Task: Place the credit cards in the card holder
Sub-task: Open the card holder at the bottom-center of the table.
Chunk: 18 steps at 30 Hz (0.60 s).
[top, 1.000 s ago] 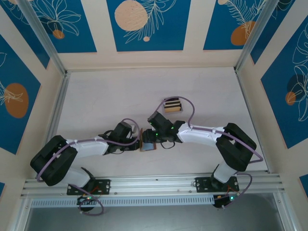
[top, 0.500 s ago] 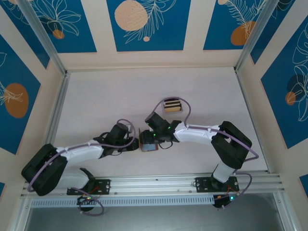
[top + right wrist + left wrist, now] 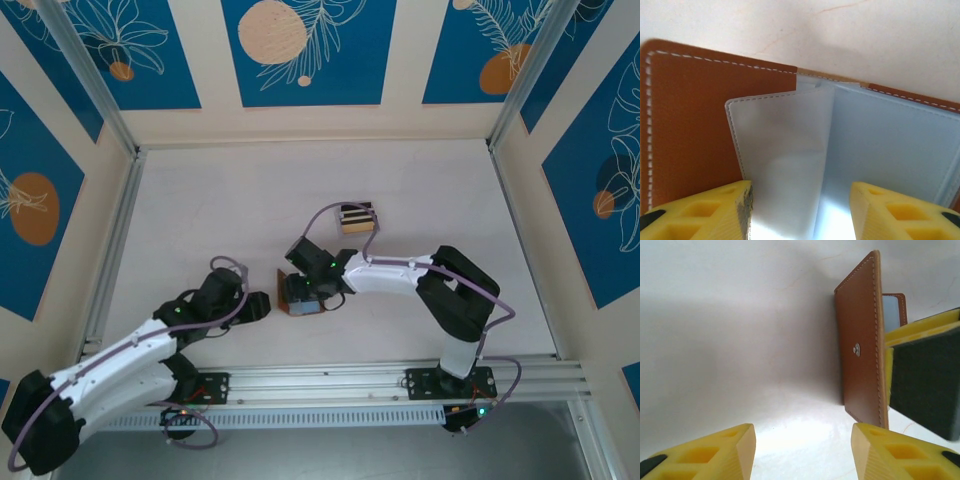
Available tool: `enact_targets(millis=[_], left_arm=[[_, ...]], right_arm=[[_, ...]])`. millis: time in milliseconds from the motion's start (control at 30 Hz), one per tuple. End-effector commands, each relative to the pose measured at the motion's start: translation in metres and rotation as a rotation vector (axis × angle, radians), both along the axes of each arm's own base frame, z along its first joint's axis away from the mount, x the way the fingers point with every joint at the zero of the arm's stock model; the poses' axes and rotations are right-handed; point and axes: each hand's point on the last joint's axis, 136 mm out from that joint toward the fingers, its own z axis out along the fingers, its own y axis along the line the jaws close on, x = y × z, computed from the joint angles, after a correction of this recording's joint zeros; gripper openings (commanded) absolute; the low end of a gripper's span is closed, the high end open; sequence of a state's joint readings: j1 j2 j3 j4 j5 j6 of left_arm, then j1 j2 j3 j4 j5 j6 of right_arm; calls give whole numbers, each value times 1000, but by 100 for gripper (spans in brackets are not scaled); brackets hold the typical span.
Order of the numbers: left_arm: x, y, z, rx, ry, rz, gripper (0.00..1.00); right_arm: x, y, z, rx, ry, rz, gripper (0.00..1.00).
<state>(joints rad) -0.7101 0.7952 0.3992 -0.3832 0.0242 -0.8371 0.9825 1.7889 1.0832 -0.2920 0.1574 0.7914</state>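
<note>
The brown flap is standing upright against my right gripper. My left gripper will pinch the flap's near edge [image 3: 881, 417] and hold it steady before my right gripper works the card holder's sleeves.
The card holder [image 3: 296, 297] is a brown leather wallet lying open near the table's middle front. In the left wrist view its brown flap [image 3: 860, 350] stands upright, showing a small snap. In the right wrist view it [image 3: 690, 115] lies spread, with clear plastic sleeves [image 3: 790, 150] inside. My right gripper [image 3: 308, 288] hangs open right over those sleeves, its fingertips [image 3: 725, 210] either side of one leaf. My left gripper [image 3: 258, 305] is open and empty, a short way left of the holder. The credit cards [image 3: 357, 218] sit stacked, black and tan, further back.
The cards rest in a small tray [image 3: 343, 224] behind the right arm's wrist. A metal rail [image 3: 320, 380] runs along the near edge and tall walls with blue pictures stand on the other three sides of the table. Bare tabletop [image 3: 730, 340] stretches left of the holder.
My left gripper has opened, let go of the card holder and drawn back toward the near left. The right gripper has shifted slightly left over the holder and opened a little wider.
</note>
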Motion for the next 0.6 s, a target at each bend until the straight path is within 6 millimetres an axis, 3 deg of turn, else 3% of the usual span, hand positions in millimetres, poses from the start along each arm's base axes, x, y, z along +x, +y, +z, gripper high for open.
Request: enact_targets(millis=[0,233,433,567], left_arm=[[-15,15,-9,37,56,23,54],[-10,-11,11,-61,12,-65,56],[3,-18,2,6,26,-92,51],[11,-19,-8,45,38,-82,42]], right_arm=[[-1,6,2,-20,-6,20,54],[-2,11,-5,-27,12,31,54],[-3,11,-10,-31,27,34,54],[-5,8,-9,-27,30,34,54]])
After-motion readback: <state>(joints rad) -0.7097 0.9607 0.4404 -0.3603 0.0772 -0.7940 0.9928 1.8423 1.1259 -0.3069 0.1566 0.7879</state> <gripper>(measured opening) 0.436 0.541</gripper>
